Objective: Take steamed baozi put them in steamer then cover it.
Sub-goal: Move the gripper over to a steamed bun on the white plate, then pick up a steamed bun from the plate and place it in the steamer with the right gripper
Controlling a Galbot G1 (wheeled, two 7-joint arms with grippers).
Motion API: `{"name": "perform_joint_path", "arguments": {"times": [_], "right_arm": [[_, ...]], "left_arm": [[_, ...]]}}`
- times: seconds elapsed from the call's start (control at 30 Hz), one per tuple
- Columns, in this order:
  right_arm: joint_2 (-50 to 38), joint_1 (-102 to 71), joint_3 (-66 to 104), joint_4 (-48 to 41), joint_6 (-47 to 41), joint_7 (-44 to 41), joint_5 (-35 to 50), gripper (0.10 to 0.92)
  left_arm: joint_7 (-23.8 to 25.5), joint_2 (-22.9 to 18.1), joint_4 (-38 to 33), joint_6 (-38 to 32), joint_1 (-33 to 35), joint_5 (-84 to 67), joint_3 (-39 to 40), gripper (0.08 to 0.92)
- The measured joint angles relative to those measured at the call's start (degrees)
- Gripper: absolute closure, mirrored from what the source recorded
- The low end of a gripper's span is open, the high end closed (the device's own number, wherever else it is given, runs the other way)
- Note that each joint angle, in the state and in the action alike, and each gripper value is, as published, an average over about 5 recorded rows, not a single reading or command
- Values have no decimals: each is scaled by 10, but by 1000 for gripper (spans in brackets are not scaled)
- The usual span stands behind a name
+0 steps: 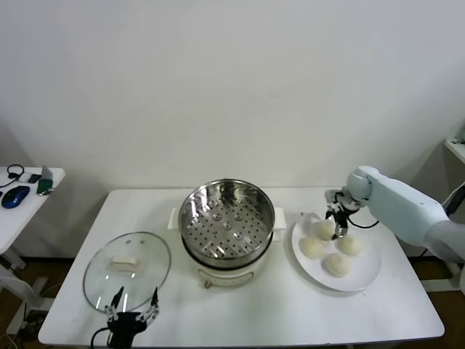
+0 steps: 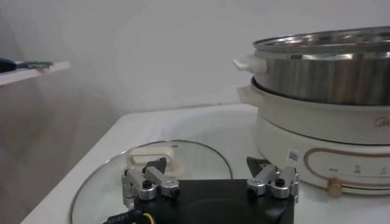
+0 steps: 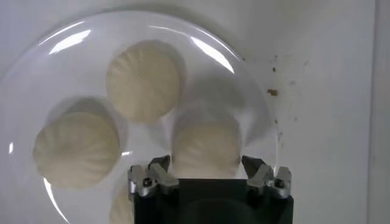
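The baozi is nearest the white plate's far edge. I need to close my right gripper on the sides of the baozi point(image 1: 325, 230) point(image 3: 206, 151) there.
Several cream-white baozi lie on a white plate point(image 1: 365, 278) at the table's right, among them baozi point(image 1: 312, 248) and baozi point(image 1: 336, 265). My right gripper point(image 1: 338, 227) is down over the plate's far side. In the right wrist view the right gripper point(image 3: 205, 161) stands open, one finger close on either side of a baozi point(image 3: 206, 143). The steel steamer point(image 1: 227, 218) stands mid-table with its perforated tray bare. The glass cover point(image 1: 127, 270) lies flat at the left. My left gripper point(image 1: 134, 297) waits open at the cover's near edge, nothing between its fingers point(image 2: 157, 176).
A side table point(image 1: 29, 218) at the far left carries a blue mouse point(image 1: 14, 196) and small items. The steamer's white base point(image 2: 317, 122) rises just beside the cover point(image 2: 201, 159). A shelf edge point(image 1: 456, 145) shows at the far right.
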Motion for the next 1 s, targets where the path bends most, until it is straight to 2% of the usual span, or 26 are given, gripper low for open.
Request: {"name": "perform_joint_path", "arguments": {"times": [0.27,0.6,1.0], "right_arm": [[-12,28,-20,32,7,-4,22,313],[-28,185,-121,148,40,-13,92,314],[58,386,-214,249,141,-18,174,313]], "left_arm": [[-1,0,0,-6,2,0,1,177],[-3,-1,-3,-10,3,5,6,177],[-3,0,-10,-16,5,16,6,177]]}}
